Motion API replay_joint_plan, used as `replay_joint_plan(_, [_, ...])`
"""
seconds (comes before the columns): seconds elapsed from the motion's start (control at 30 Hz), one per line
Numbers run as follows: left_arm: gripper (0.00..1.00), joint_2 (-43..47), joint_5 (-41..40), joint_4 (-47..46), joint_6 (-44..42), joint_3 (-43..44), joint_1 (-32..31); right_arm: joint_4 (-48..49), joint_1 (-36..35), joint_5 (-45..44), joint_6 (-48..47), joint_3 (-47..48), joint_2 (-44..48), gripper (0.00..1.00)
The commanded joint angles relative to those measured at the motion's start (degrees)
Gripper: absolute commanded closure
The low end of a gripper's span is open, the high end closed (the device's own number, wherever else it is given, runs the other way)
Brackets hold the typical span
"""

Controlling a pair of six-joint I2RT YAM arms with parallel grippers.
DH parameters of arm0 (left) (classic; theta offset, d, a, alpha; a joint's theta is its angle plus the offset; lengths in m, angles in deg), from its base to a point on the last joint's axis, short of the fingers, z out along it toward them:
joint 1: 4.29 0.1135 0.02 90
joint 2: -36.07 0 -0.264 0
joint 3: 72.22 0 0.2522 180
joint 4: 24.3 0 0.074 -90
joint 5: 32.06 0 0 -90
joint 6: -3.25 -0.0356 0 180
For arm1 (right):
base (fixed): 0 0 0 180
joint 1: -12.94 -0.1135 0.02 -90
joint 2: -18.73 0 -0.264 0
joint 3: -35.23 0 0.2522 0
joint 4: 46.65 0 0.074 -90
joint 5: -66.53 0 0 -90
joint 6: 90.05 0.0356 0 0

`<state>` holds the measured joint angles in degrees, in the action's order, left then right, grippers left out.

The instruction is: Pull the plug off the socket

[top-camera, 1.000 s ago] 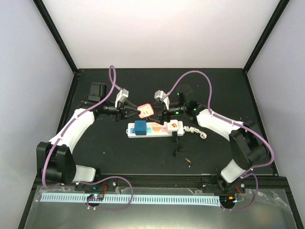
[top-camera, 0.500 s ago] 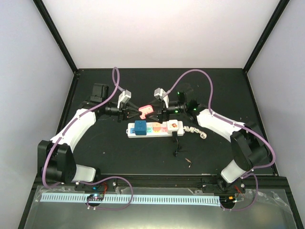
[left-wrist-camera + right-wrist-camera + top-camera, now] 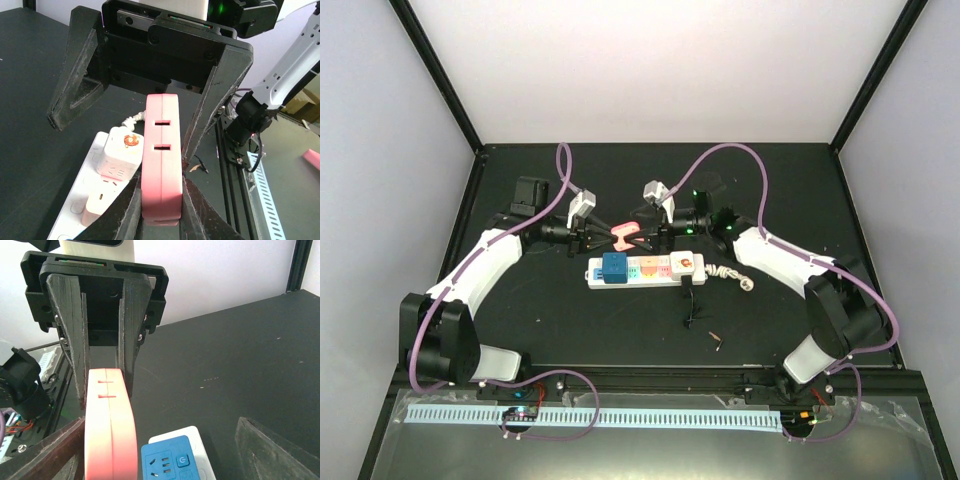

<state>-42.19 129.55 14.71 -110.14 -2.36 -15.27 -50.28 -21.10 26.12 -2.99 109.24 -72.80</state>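
Next, I let go of the pink plug with my left gripper on the black table [image 3: 536,195], near the back corner past the blue adapter.
The white power strip [image 3: 645,270] lies in the middle of the table with a blue adapter [image 3: 614,268], a pink one and a white one with an orange mark [image 3: 686,264] in it. It also shows in the left wrist view [image 3: 85,200]. The pink plug [image 3: 626,234] hangs above the strip, free of it. My left gripper [image 3: 607,235] is shut on the plug [image 3: 161,170], clamping its two flat sides. My right gripper [image 3: 648,238] faces it, open, with one finger [image 3: 55,452] next to the plug [image 3: 110,440] and the other finger well apart.
The strip's bundled white cord [image 3: 728,273] lies at its right end. A thin black cable [image 3: 691,305] and small loose bits [image 3: 715,338] lie in front of the strip. The blue adapter [image 3: 172,460] sits just in front of my left gripper's fingertips.
The pink plug has kept showing its broad face to the top camera as a finger of my right gripper came across it. Both grippers stay close together above the strip.
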Motion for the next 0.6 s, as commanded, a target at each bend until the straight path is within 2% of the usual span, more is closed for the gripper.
replay_joint_plan(0.0, [0.99, 0.5, 2.6, 1.2, -3.0, 0.3, -0.7, -2.3, -0.2, -4.6, -3.4, 2.9, 1.5, 0.19])
replay_joint_plan(0.33, [0.98, 1.0, 3.4, 3.7, -5.4, 0.7, -1.0, -9.0, 0.0, -14.0, -9.3, 8.1, 0.1, 0.16])
replay_joint_plan(0.47, [0.98, 0.8, 1.4, 1.9, -2.9, 0.7, -1.0, -14.1, 0.0, -11.6, -10.9, 13.0, -0.4, 0.14])
replay_joint_plan(0.57, [0.98, 0.9, -0.5, 1.3, -1.5, 1.1, -0.9, -15.5, 0.0, -8.8, -11.0, 15.7, -0.2, 0.07])
